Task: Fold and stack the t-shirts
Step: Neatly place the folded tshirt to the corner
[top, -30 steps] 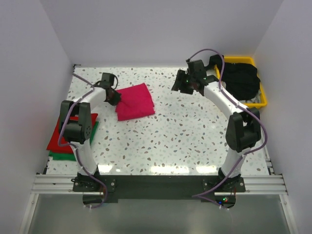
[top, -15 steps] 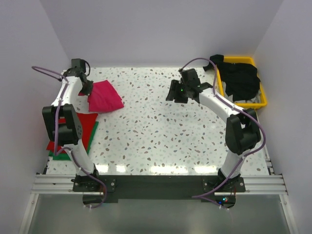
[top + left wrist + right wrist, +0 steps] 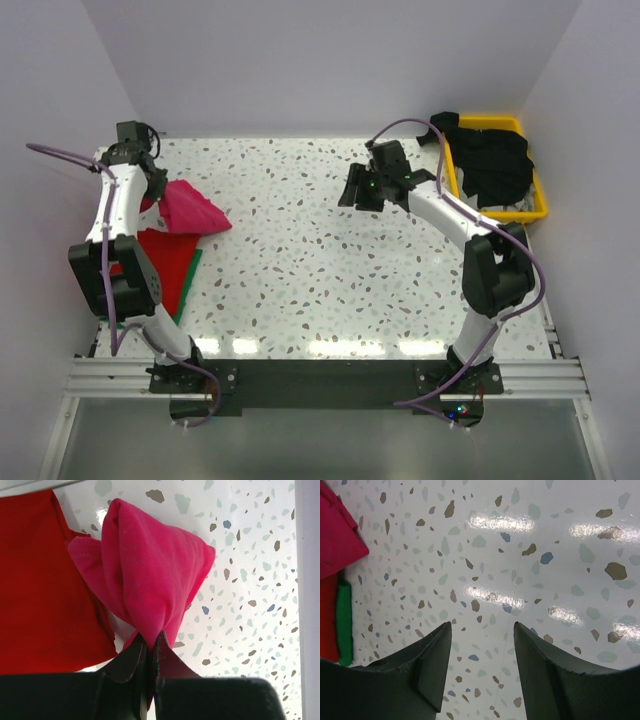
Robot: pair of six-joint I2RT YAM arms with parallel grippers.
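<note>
Next, my left gripper puts the folded magenta-pink t-shirt down on the back part of the folded red t-shirt (image 3: pixel 154 260) (image 3: pixel 17 555). The magenta-pink one now hangs over the red shirt's edge.
My left gripper (image 3: pixel 152 183) is shut on the folded magenta-pink t-shirt (image 3: pixel 190 208) and holds it at the table's far left, over the edge of the folded red t-shirt (image 3: pixel 160 262). In the left wrist view the pink shirt (image 3: pixel 150 570) hangs bunched from my closed gripper (image 3: pixel 149 642), beside the red shirt (image 3: pixel 45 580). A green t-shirt (image 3: pixel 192 270) lies under the red one. My right gripper (image 3: pixel 350 190) is open and empty above the table's middle back; in its wrist view the gripper (image 3: pixel 482 627) frames bare tabletop. Black t-shirts (image 3: pixel 490 160) fill the yellow tray.
The yellow plastic tray (image 3: pixel 540 205) stands at the back right corner. White walls close in the table at the left, back and right. The speckled tabletop (image 3: pixel 330 270) lies between the two arms.
My left gripper has lifted the pink t-shirt and moved it farther left, up to the red and green stack. My right arm has shifted slightly left.
</note>
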